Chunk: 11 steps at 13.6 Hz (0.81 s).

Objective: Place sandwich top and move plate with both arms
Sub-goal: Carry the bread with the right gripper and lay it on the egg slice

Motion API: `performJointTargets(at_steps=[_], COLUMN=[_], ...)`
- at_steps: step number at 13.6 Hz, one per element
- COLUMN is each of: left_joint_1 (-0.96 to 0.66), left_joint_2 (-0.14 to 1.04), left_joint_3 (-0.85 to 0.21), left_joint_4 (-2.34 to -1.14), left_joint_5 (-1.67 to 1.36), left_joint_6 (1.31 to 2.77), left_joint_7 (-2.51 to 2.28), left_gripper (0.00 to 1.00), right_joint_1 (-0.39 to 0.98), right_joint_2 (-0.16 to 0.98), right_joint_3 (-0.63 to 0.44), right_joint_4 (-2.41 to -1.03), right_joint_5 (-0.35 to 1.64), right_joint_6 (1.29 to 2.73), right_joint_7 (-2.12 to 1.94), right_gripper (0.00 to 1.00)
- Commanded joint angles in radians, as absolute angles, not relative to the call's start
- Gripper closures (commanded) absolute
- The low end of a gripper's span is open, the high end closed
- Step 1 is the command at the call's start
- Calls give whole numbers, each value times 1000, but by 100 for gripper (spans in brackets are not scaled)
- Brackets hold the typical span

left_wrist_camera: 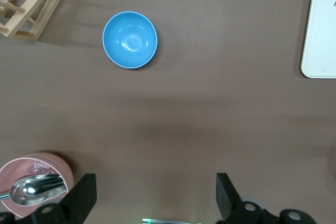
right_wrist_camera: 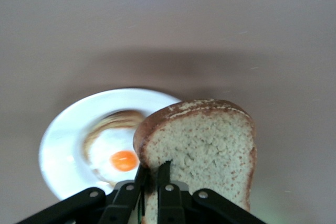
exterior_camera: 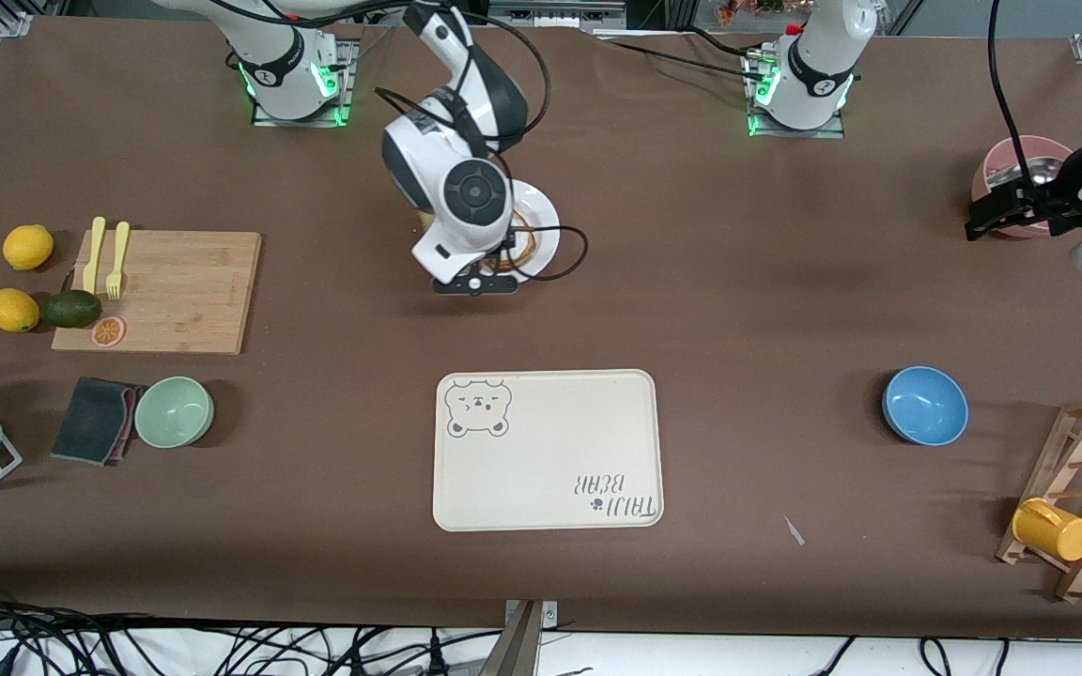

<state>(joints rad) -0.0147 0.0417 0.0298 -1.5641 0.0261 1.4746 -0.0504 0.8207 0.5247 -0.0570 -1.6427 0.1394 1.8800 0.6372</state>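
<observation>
My right gripper will release the sandwich top over the fried egg on the white plate (exterior_camera: pixel 494 227) (right_wrist_camera: pixel 122 159), letting it go there.
In the right wrist view my right gripper (right_wrist_camera: pixel 153 170) is shut on the edge of the sandwich top (right_wrist_camera: pixel 202 150), a plain wholegrain slice held up in the air. Below it the white plate (right_wrist_camera: pixel 58 148) carries a bread slice with a fried egg (right_wrist_camera: pixel 118 153); the held slice hangs partly over the plate's rim. In the front view the right arm's hand (exterior_camera: pixel 461 216) covers most of the plate (exterior_camera: pixel 544 218) and hides the held slice. My left gripper (left_wrist_camera: pixel 155 198) is open and empty, up in the air by a pink bowl (exterior_camera: pixel 1020 169) at the left arm's end.
The cream bear-print tray (exterior_camera: pixel 548 449) lies nearer the front camera than the plate. A blue bowl (exterior_camera: pixel 924 405), a wooden rack with a yellow cup (exterior_camera: pixel 1053 530), a cutting board (exterior_camera: pixel 161 291) with a knife and a fork, fruit and a green bowl (exterior_camera: pixel 174 411) stand about. The pink bowl (left_wrist_camera: pixel 31 182) holds a spoon.
</observation>
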Motion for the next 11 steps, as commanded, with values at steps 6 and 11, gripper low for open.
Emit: performJointTargets(at_steps=[6,11], left_joint_1=[-18,-20], left_joint_2=[38,38], left_joint_3=[31,31], left_joint_4=[-1563,-1563], left_joint_5=[44,46], left_joint_6=[1480,1480], left_joint_7=[-41,-41], left_gripper=[0,0], right_joint_1=[951,953], right_joint_2=[610,633], right_joint_3=[-72,-72], right_joint_4=[-1603,-1615], right_joint_5=[150,155], right_joint_6=[1951,1950], right_joint_7=[722,758], right_gripper=[100,48])
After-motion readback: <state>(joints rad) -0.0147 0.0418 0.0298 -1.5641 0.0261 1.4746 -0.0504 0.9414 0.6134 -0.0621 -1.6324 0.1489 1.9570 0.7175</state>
